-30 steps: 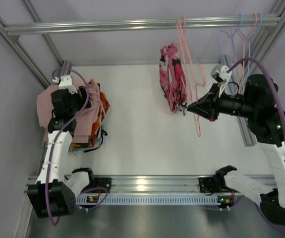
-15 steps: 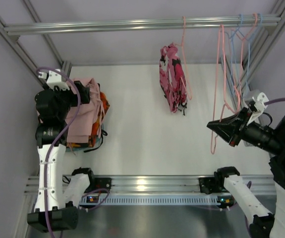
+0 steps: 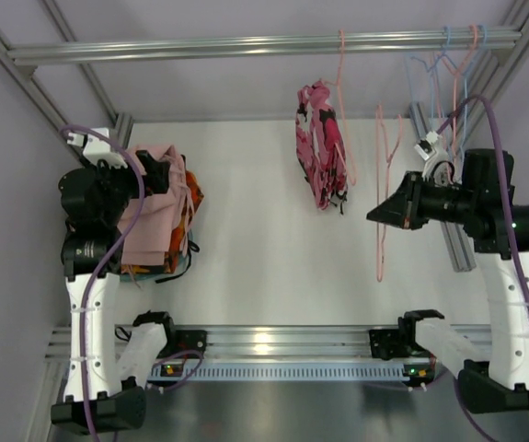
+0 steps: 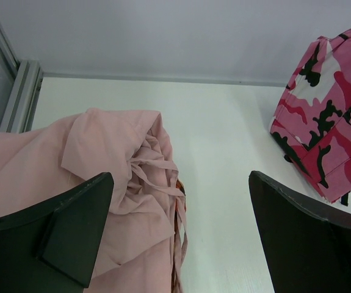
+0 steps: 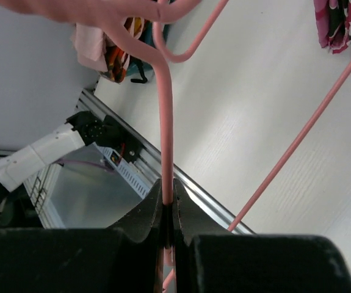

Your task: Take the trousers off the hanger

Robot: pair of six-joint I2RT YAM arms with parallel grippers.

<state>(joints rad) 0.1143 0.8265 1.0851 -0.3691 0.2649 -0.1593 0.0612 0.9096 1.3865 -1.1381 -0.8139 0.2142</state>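
My right gripper is to let go of the bare pink hanger on the metal rail [image 3: 395,41] between the camouflage garment and the other bare hangers.
The pale pink trousers [image 3: 149,216] lie in a heap at the left of the table, on top of the orange camouflage trousers [image 3: 190,198], of which only an edge shows. My left gripper [image 3: 158,170] hovers open and empty just above the heap. In the left wrist view it [image 4: 180,178] frames the pink cloth [image 4: 102,165]. My right gripper [image 3: 374,214] is shut on a bare pink hanger [image 3: 380,203] and holds it in the air at the right. The right wrist view shows the jaws [image 5: 168,183] clamped on the hanger's wire [image 5: 166,122].
A pink, white and black camouflage garment [image 3: 319,157] hangs on a pink hanger from the metal rail [image 3: 246,43] at the back. It also shows in the left wrist view [image 4: 331,122]. Several bare hangers [image 3: 448,60] hang at the rail's right end. Frame posts stand at both sides.
My right gripper carried the pink hanger away from the hanging camouflage garment, down to the right. My left arm rose off the pink heap and drew back slightly.
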